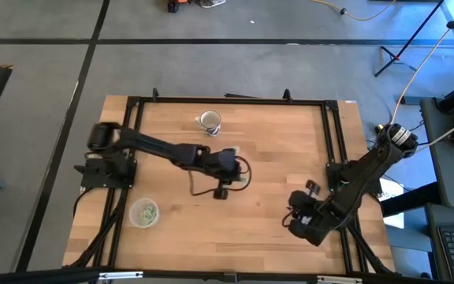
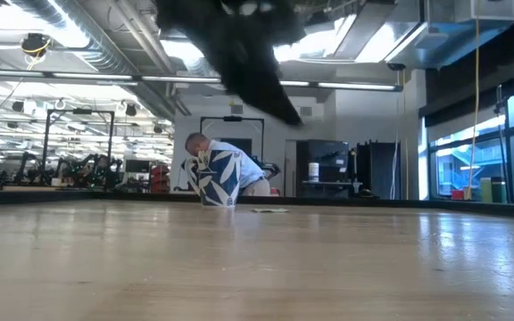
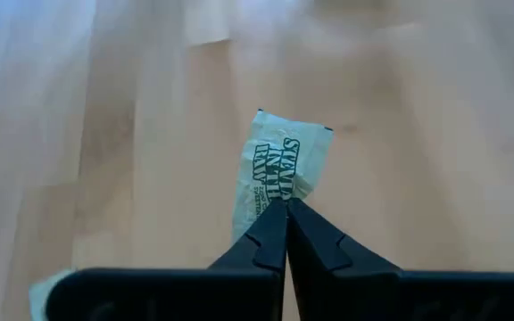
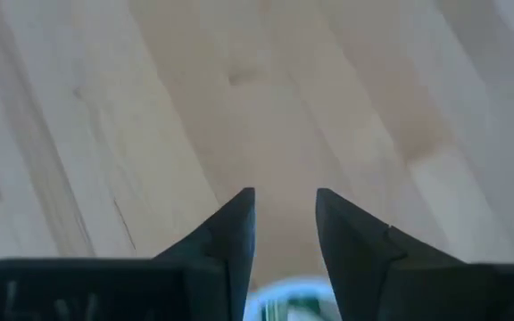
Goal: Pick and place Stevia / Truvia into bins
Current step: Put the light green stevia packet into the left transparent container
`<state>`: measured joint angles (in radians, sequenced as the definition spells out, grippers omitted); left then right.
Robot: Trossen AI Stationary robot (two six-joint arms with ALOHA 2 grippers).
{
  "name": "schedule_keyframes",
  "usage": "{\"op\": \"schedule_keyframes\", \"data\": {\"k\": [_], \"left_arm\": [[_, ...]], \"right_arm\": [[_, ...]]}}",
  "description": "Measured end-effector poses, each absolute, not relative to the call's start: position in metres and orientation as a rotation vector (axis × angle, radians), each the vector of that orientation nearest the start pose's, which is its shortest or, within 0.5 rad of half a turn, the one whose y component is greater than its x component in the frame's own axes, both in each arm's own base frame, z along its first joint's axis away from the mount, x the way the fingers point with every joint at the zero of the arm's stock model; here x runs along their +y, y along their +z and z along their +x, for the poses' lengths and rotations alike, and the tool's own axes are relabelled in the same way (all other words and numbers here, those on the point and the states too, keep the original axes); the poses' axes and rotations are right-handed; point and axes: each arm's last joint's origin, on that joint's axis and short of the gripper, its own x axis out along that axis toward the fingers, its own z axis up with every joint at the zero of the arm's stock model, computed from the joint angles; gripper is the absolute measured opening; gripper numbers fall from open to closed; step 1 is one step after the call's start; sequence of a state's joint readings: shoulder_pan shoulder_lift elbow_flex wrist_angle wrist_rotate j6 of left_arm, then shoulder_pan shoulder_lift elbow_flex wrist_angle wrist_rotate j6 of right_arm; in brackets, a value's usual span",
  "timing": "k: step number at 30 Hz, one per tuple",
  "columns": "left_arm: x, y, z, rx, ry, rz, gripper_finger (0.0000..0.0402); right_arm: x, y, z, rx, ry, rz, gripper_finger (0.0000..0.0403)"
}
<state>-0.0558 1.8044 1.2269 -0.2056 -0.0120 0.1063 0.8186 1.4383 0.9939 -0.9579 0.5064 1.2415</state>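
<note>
Next, my left gripper releases the Stevia packet on top of the green packets inside the clear cup [image 1: 146, 214]. The held packet is now over the table's middle.
My left gripper [image 3: 286, 207] is over the middle of the table [image 1: 239, 170] and is shut on a green and white Stevia packet [image 3: 279, 160]. Another packet corner [image 3: 47, 290] shows beside its fingers, and one packet [image 2: 270, 210] lies flat on the table in the low view. One clear cup [image 1: 144, 213] stands near the table's front left with green packets inside. My right gripper [image 4: 286, 223] is open at the front right [image 1: 298, 222]. A whitish cup rim [image 4: 293, 299] with green inside shows just behind its fingertips. My left gripper pinches the Stevia packet by one short end [image 3: 282, 198] between its two shut fingertips [image 3: 266, 234]. The rest of the packet sticks out beyond the fingers. It looks lifted clear of the wood below.
A white mug with a blue pattern [image 1: 209, 121] [image 2: 217, 178] stands near the table's far edge. A dark frame [image 1: 227, 100] runs around the tabletop. Bare wood lies between the two arms. A person [image 2: 239, 169] bends over in the room behind.
</note>
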Motion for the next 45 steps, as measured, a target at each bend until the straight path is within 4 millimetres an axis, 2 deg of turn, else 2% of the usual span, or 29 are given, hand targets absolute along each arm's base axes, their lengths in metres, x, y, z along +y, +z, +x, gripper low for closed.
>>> {"op": "schedule_keyframes", "data": {"k": [5, 8, 14, 18, 25, 30, 34, 40, 45], "left_arm": [[-0.045, 0.254, 0.35, 0.801, -0.108, 0.107, 0.0002], [-0.063, 0.279, 0.323, 0.815, -0.108, 0.038, 0.0002], [-0.096, 0.304, 0.27, 0.915, -0.03, -0.145, 0.0003], [-0.117, 0.303, 0.238, 1.058, 0.042, -0.28, 0.0002], [-0.151, 0.296, 0.195, 1.265, 0.251, -0.548, 0.0002], [-0.17, 0.293, 0.167, 1.316, 0.419, -0.683, 0.0002], [-0.182, 0.284, 0.148, 1.311, 0.537, -0.759, 0.0003], [-0.189, 0.257, 0.13, 1.313, 0.726, -0.788, 0.0003], [-0.188, 0.239, 0.127, 1.309, 0.793, -0.76, 0.0003]], "right_arm": [[0.163, 0.225, 0.202, 0.961, -0.327, 0.15, 0.0123], [0.154, 0.229, 0.22, 0.911, -0.277, 0.093, 0.0123], [0.133, 0.239, 0.254, 0.772, -0.204, -0.024, 0.0123], [0.116, 0.244, 0.27, 0.722, -0.199, -0.114, 0.0123], [0.085, 0.247, 0.285, 0.713, -0.211, -0.108, 0.0123], [0.07, 0.244, 0.291, 0.733, -0.237, -0.095, 0.0123], [0.058, 0.233, 0.299, 0.777, -0.264, -0.133, 0.0123], [0.043, 0.213, 0.316, 0.82, -0.256, -0.164, 0.0123], [0.031, 0.202, 0.328, 0.82, -0.231, -0.168, 0.0123]]}}
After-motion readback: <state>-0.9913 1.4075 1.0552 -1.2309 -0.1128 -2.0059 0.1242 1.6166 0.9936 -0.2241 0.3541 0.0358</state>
